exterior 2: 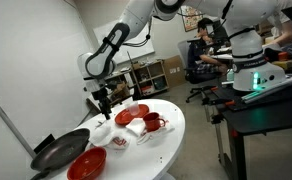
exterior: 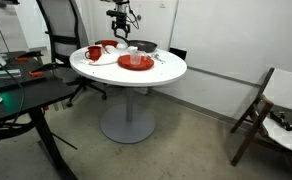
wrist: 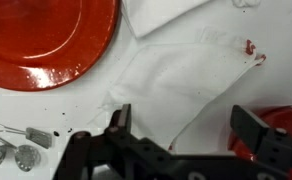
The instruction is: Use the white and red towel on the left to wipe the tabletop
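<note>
The robot's gripper should close on the towel's part (exterior: 113,50) (wrist: 203,60) near its red marks, beside the folded white cloth, rather than on its lower fold.
The white towel with red marks (wrist: 181,75) lies crumpled on the round white tabletop (exterior: 166,68), which also shows in the other exterior view (exterior 2: 164,145). In the wrist view my gripper (wrist: 184,125) is open, with one finger on each side of the towel's lower fold and nothing between them. It hangs well above the cloth. In both exterior views the gripper (exterior: 119,28) (exterior 2: 105,105) is over the table's far part, pointing down.
A red plate (wrist: 46,40) (exterior: 136,62) lies beside the towel. A red mug (exterior 2: 154,123), a red bowl (exterior 2: 86,163) and a black pan (exterior 2: 58,150) also sit on the table. Metal utensils (wrist: 21,150) lie nearby. A black desk (exterior: 26,100) and a folding chair (exterior: 271,105) stand around the table.
</note>
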Motion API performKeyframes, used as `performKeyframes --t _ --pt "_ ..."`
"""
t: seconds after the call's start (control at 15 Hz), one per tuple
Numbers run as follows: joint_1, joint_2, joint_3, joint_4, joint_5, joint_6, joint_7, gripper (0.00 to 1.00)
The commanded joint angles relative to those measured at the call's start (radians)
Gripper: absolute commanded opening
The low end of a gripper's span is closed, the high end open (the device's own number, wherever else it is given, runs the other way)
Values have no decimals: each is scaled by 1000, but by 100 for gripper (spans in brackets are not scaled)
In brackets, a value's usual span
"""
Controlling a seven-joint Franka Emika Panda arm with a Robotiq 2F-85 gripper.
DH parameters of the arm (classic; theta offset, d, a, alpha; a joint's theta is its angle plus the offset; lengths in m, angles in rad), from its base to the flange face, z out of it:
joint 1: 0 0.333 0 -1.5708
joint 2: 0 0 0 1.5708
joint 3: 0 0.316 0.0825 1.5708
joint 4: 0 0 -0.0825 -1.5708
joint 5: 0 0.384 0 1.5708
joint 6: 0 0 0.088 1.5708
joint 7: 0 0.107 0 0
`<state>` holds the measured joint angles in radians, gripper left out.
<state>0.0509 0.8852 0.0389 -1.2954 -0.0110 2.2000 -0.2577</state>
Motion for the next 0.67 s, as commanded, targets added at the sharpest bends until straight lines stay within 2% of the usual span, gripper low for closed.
performKeyframes --t 0.0,0.33,0.6 --pt "36 116 13 185 -57 -104 -13 100" --pt "67 173 4 259 -105 -179 -28 100" --pt "55 181 5 246 -134 -195 -75 100"
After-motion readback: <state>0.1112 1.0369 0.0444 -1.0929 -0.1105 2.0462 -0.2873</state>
